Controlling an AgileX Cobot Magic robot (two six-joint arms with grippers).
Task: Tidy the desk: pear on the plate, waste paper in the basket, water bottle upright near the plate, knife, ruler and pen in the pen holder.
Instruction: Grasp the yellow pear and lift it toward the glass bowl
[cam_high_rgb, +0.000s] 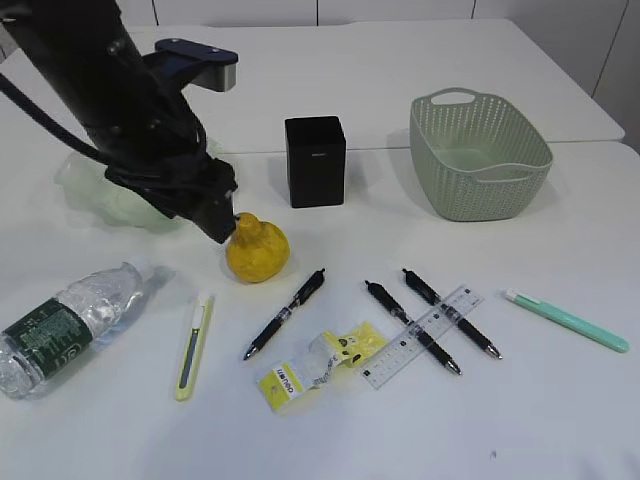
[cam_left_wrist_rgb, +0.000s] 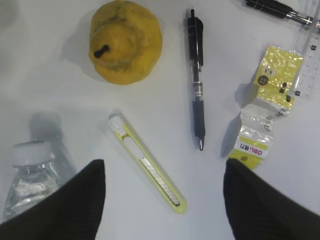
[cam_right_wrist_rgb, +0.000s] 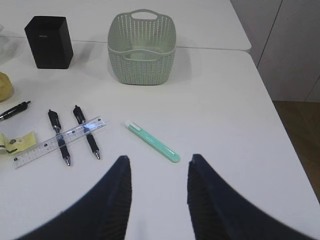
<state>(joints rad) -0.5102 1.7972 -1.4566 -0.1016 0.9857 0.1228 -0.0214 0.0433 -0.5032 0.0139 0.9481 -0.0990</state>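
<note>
Next, my left gripper goes to the yellow pear's narrow stem end (cam_high_rgb: 247, 227) (cam_left_wrist_rgb: 112, 43) and closes there, because the pear belongs on the plate.
The yellow pear (cam_high_rgb: 258, 250) (cam_left_wrist_rgb: 126, 42) lies on the table, and my left gripper (cam_high_rgb: 222, 228) (cam_left_wrist_rgb: 162, 200) hangs open beside it, holding nothing. Below the gripper lies a yellow-green knife (cam_left_wrist_rgb: 147, 170) (cam_high_rgb: 195, 345). The water bottle (cam_high_rgb: 70, 320) (cam_left_wrist_rgb: 32, 175) lies on its side at the left. A pale green bowl (cam_high_rgb: 90, 190) sits behind the left arm. Yellow waste paper (cam_high_rgb: 320, 365) (cam_left_wrist_rgb: 265, 107), three black pens (cam_high_rgb: 285, 313) and a clear ruler (cam_high_rgb: 422, 335) (cam_right_wrist_rgb: 60, 141) lie in front. My right gripper (cam_right_wrist_rgb: 159, 158) is open above bare table, near a green knife (cam_right_wrist_rgb: 152, 141) (cam_high_rgb: 567, 320).
The black pen holder (cam_high_rgb: 315, 160) (cam_right_wrist_rgb: 48, 41) stands at the middle back. The green basket (cam_high_rgb: 480, 150) (cam_right_wrist_rgb: 142, 42) is at the back right. The table's right edge (cam_right_wrist_rgb: 272, 100) drops off beyond the green knife.
</note>
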